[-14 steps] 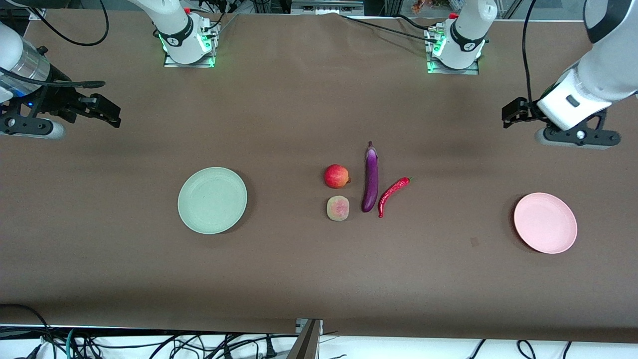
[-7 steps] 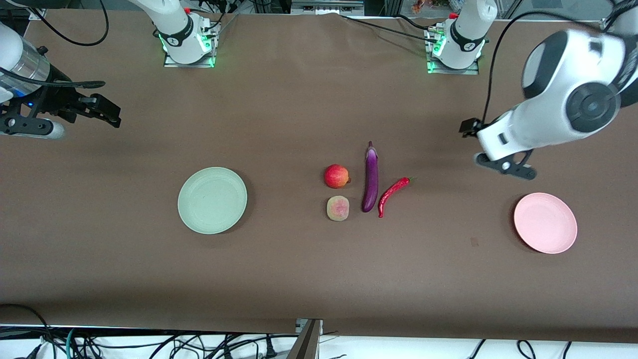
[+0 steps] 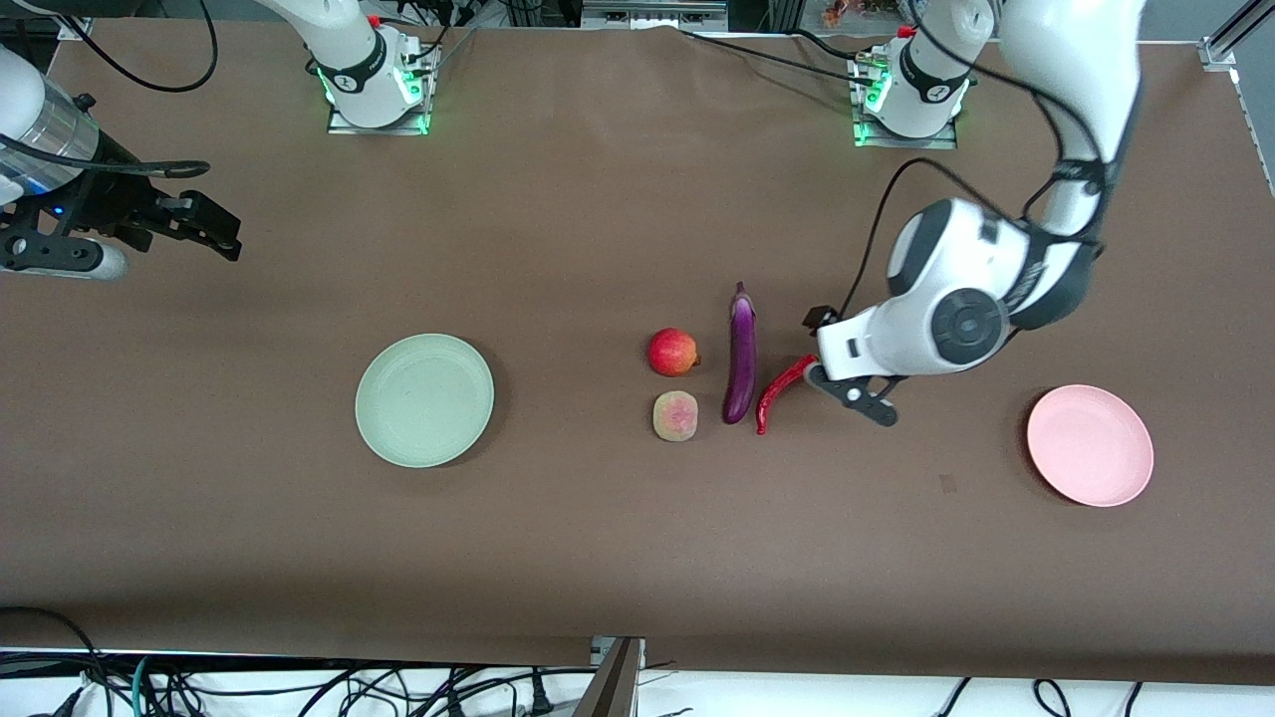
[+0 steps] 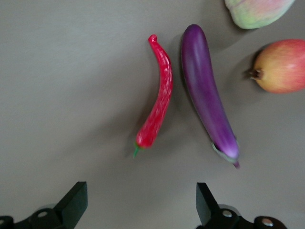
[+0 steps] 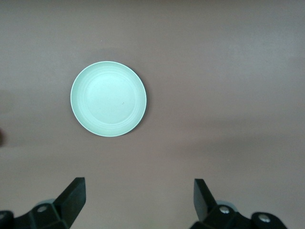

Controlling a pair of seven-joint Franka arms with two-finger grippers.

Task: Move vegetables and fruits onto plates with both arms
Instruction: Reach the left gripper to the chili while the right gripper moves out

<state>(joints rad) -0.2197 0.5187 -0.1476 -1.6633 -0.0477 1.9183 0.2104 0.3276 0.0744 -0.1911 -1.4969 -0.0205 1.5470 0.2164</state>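
The robot's left gripper will next move to the red chili pepper's stem half (image 3: 791, 375) (image 4: 154, 121), next to the purple eggplant, and close there.
The purple eggplant (image 3: 740, 354), red chili pepper (image 3: 782, 390), round red fruit (image 3: 673, 352) and peach (image 3: 675, 415) lie close together mid-table. The pale green plate (image 3: 424, 399) sits toward the right arm's end and the pink plate (image 3: 1090, 445) toward the left arm's end; both hold nothing. My left gripper (image 3: 815, 347) hangs open over the table by the chili's stem end. The left wrist view shows the left gripper (image 4: 140, 202), chili (image 4: 157, 95), eggplant (image 4: 207, 90), red fruit (image 4: 281, 67) and peach (image 4: 257, 9). My right gripper (image 3: 214, 224) waits open; the right wrist view shows it (image 5: 138, 198) and the green plate (image 5: 108, 98).
The two arm bases (image 3: 374, 85) (image 3: 908, 95) stand along the table's edge farthest from the front camera. Loose cables (image 3: 299, 687) lie below the table's nearest edge. A brown cloth (image 3: 598, 528) covers the table.
The left arm has swung in from the left arm's end of the table to the chili pepper. The right arm and all the produce have stayed still.
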